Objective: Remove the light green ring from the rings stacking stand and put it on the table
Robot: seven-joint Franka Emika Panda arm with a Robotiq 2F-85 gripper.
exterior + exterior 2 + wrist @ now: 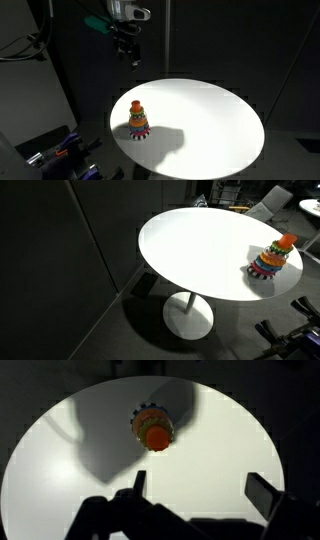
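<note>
I need to close my gripper on the outer edge (136, 110) (154, 425) of the light green ring, which is just beneath the orange top piece of the rings stacking stand.
The rings stacking stand (137, 121) stands upright on the round white table (210, 120), near its edge. It shows in both exterior views, at the table's left side in the first and right side (274, 259) in the second, with an orange top piece and multicoloured rings. The light green ring (276, 252) is a pale band within the stack. In the wrist view the stand (153, 430) is seen from above, its orange top uppermost. My gripper (128, 52) hangs high above the table's left side in the first exterior view. Its fingers (198, 488) are spread wide and empty, well apart from the stand.
Dark floor and black curtains surround the table. The table's pedestal foot (188, 318) shows below it. Dark equipment with blue parts (60, 150) sits near the table's edge. A grey chair stands at the back.
</note>
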